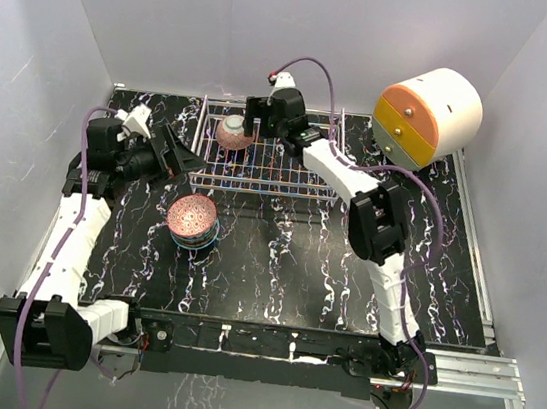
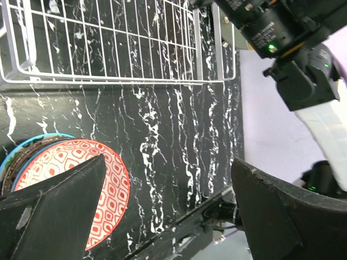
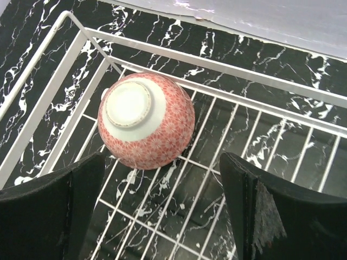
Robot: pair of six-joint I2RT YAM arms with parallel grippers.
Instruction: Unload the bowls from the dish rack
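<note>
The pink bowl lies bottom up in the rack's corner, so my right gripper needs to take the bowl's foot ring (image 3: 128,104) and offer its rim to my left gripper.
One pink patterned bowl (image 1: 234,132) lies upside down in the far left corner of the wire dish rack (image 1: 296,183); in the right wrist view it (image 3: 146,122) shows its pale foot ring. My right gripper (image 1: 255,127) is open above the rack, just right of this bowl, its fingers (image 3: 271,211) apart and empty. A stack of bowls (image 1: 193,221) stands on the table in front of the rack, a red-patterned one on top (image 2: 65,187). My left gripper (image 1: 190,160) is open and empty, above the table between the stack and the rack's left end.
A white, orange and yellow cylindrical drawer unit (image 1: 428,116) stands at the back right. White walls enclose the black marbled table (image 1: 295,268). The right arm (image 2: 282,38) shows at the top of the left wrist view beyond the rack's edge (image 2: 135,81).
</note>
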